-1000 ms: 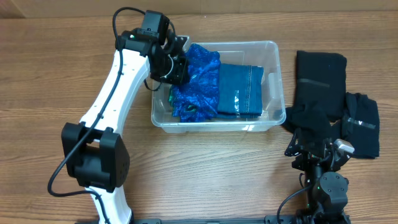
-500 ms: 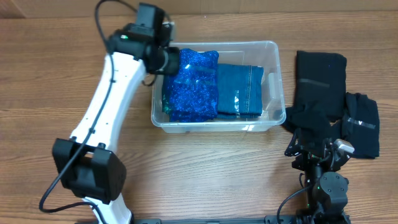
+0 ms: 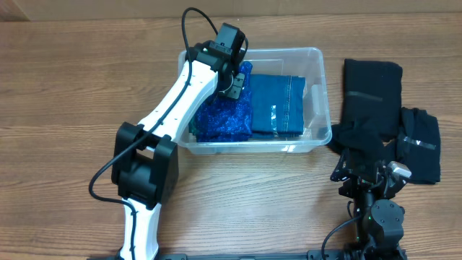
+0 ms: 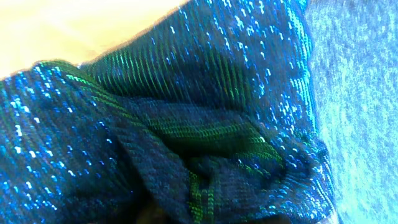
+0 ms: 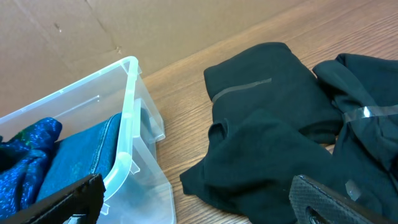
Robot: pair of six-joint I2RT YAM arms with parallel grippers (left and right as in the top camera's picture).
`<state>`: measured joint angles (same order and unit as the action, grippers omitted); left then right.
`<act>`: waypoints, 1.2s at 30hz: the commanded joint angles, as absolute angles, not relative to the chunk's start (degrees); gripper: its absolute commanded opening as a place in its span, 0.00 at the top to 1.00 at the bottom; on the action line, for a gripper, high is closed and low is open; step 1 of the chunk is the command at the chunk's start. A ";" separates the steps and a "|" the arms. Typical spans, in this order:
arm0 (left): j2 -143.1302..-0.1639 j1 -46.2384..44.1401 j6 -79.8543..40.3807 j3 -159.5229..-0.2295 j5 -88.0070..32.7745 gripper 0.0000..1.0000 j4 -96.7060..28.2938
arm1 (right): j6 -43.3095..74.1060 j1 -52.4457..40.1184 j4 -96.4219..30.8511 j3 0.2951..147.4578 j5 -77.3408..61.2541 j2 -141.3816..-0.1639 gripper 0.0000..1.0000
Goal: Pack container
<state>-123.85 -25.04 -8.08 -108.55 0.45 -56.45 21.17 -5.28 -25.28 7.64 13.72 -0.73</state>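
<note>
The crumpled black garment (image 3: 362, 142) (image 5: 266, 157) lies beside the clear container's near corner, in front of the folded black one, and my right gripper will close on it.
The clear container (image 3: 317, 54) stands at the table's middle back. Inside lie a sparkly blue-green cloth (image 3: 224, 117) on the left and a folded teal cloth (image 3: 278, 105) on the right. My left gripper (image 3: 234, 78) is down inside the container over the sparkly cloth's upper right part. In the left wrist view the sparkly cloth (image 4: 186, 93) fills the frame and bunches toward the jaws, hiding the fingers. My right gripper (image 5: 199, 208) is open and empty, low near the table's front, to the right of the container's rim (image 5: 127, 124).
Black garments (image 3: 372, 94) lie on the table right of the container, a second one (image 3: 422, 141) further right; they also show in the right wrist view (image 5: 261, 124). A cardboard wall runs along the table's back.
My left gripper swung from the container's left rim to its back left corner, then right into the container, and the sparkly cloth shifted with it. The right arm has not moved.
</note>
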 commanded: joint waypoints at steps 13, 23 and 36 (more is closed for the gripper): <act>-86.63 -8.25 -12.91 -119.90 3.62 0.00 -85.23 | 23.18 -5.41 -23.57 10.15 -16.43 -0.36 0.00; -86.13 4.58 -12.84 -119.72 3.60 0.00 -94.39 | 23.18 -5.39 -48.53 43.03 2.81 -28.75 0.00; -86.19 4.58 -12.86 -119.72 3.57 0.00 -94.43 | 14.90 19.64 -61.19 71.18 -10.83 -78.61 0.00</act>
